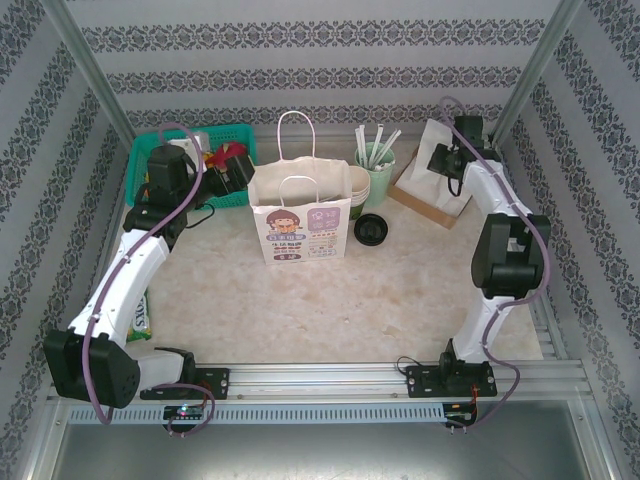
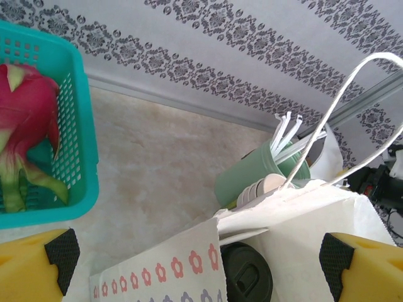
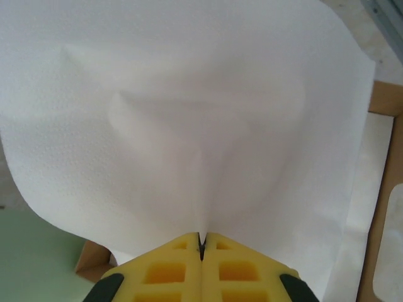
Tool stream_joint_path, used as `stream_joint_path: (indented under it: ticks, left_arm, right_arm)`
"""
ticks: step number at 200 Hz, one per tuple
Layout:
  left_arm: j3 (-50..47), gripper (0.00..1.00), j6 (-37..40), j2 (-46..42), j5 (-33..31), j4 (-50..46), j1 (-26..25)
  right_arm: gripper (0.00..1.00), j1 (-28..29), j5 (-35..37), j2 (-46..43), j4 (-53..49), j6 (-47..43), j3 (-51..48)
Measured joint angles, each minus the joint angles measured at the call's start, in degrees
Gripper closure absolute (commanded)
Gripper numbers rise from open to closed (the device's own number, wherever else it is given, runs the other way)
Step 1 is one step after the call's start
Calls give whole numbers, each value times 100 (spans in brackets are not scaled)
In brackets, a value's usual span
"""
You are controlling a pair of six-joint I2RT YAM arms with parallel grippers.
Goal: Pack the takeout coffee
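Observation:
I need to release the white napkin, now lifted above the holder, on the brown cardboard holder (image 1: 448, 188) with my right gripper, beside the pale green tumbler of straws.
The takeout coffee (image 1: 371, 229), a cup with a round black lid, stands inside the white paper bag, and another black lid lies on the table just right of the bag (image 1: 300, 218). In the left wrist view its black lid (image 2: 247, 275) shows past the edge of the bag (image 2: 296, 229). My left gripper (image 1: 232, 172) hovers open by the bag's left side, its yellow fingers (image 2: 34, 269) wide apart and holding nothing. At the back right, my right gripper (image 1: 438, 158) is shut on a white paper napkin (image 3: 189, 113), lifted above a brown cardboard holder (image 1: 432, 198).
A teal basket (image 1: 190, 160) with a dragon fruit (image 2: 25, 113) sits at the back left. A pale green tumbler of wrapped straws (image 1: 378, 165) and stacked cream cups (image 2: 261, 187) stand behind the bag. Patterned walls close in the table on three sides.

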Motion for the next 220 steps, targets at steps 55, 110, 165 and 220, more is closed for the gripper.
stream_joint_path:
  ticks: [55, 110, 165, 220]
  left_arm:
    - [555, 0, 295, -4, 433, -90, 0]
    - [605, 0, 411, 44, 756, -94, 0]
    - [605, 0, 424, 55, 811, -92, 0]
    - [605, 0, 424, 179, 914, -90, 0]
  right_arm:
    - [100, 0, -192, -977, 435, -2, -313]
    - [100, 26, 382, -940, -304, 352, -223]
    - [100, 37, 984, -1060, -1169, 610, -155]
    - [100, 37, 1296, -1650, -1342, 662, -245]
